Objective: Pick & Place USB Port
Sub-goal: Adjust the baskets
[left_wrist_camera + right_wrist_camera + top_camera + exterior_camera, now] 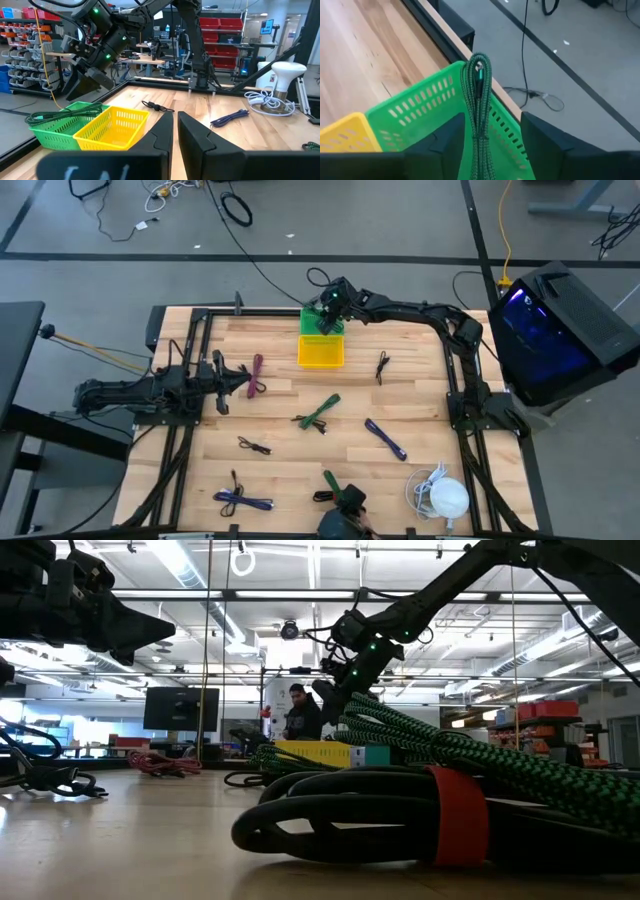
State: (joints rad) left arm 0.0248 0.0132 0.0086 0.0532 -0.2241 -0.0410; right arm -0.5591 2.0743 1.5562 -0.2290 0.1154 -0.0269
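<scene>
The green basket sits right up against the table's edge, so my right gripper will next reach into it and shift the baskets toward the middle of the table.
A green braided USB cable (479,100), bundled, lies over the green basket (420,115) at the table's far edge; its looped end sticks out past the basket's far rim. In the left wrist view the cable (60,116) rests across the top of the green basket (47,135). My right gripper (492,145) hangs open just above it, slanting down, one finger on either side of the bundle and apart from it. My left gripper (175,130) is slightly open and level at the table's left side (245,380), holding nothing.
A yellow basket (320,352) stands against the green one's near side. Loose bundled cables lie about the table: maroon (257,375), green (320,412), purple (385,438), black (382,366). A white device with its cord (445,495) sits near right.
</scene>
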